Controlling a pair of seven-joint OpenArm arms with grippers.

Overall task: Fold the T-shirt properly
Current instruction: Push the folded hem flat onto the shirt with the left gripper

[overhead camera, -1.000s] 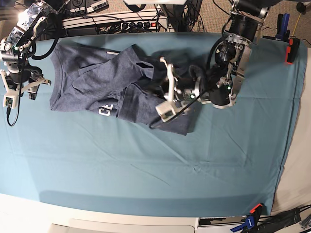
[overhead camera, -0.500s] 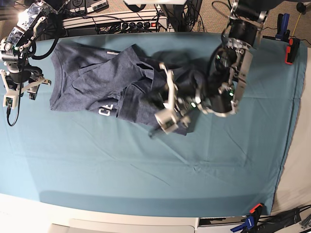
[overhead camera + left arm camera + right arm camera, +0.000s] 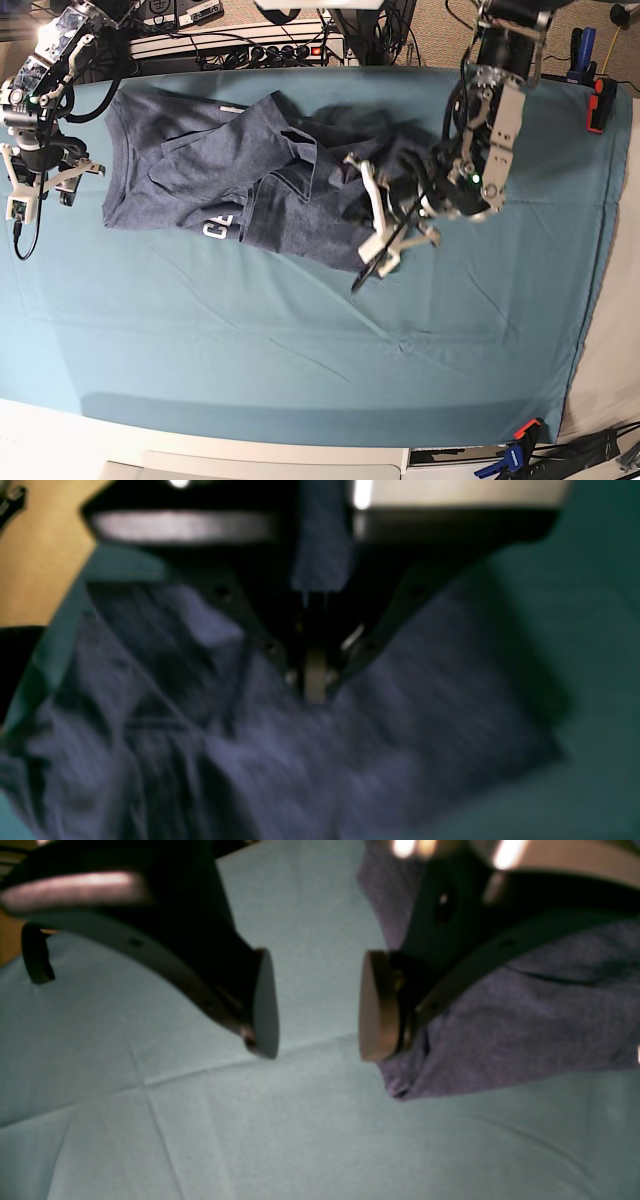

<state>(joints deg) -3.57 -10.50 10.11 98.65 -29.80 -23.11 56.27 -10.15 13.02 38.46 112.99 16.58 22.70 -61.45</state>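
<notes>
The folded edge of the navy T-shirt will go down on the shirt's crumpled middle point(image 3: 276, 150), put there by my left gripper.
The navy T-shirt point(image 3: 200, 160) lies crumpled on the far left-centre of the teal table cloth point(image 3: 300, 350), with white lettering point(image 3: 218, 226) showing at its near edge. My left gripper point(image 3: 378, 215) is at the shirt's right end, shut on a fold of it. In the blurred left wrist view the jaws point(image 3: 315, 680) meet over the T-shirt point(image 3: 400, 740), and a strip of fabric runs up between the fingers. My right gripper point(image 3: 42, 185) hangs open just left of the shirt. In the right wrist view its pads point(image 3: 265, 1000) stand apart over bare cloth, beside the T-shirt's corner point(image 3: 525, 1040).
A power strip and cables point(image 3: 240, 45) run behind the table's far edge. An orange clamp point(image 3: 598, 100) sits at the far right edge, and another clamp point(image 3: 518, 445) at the near right corner. The cloth's right edge point(image 3: 590, 300) slants inward.
My left gripper has swung to the right and turned, while the shirt's right end has stayed in place. The right arm has stayed still.
</notes>
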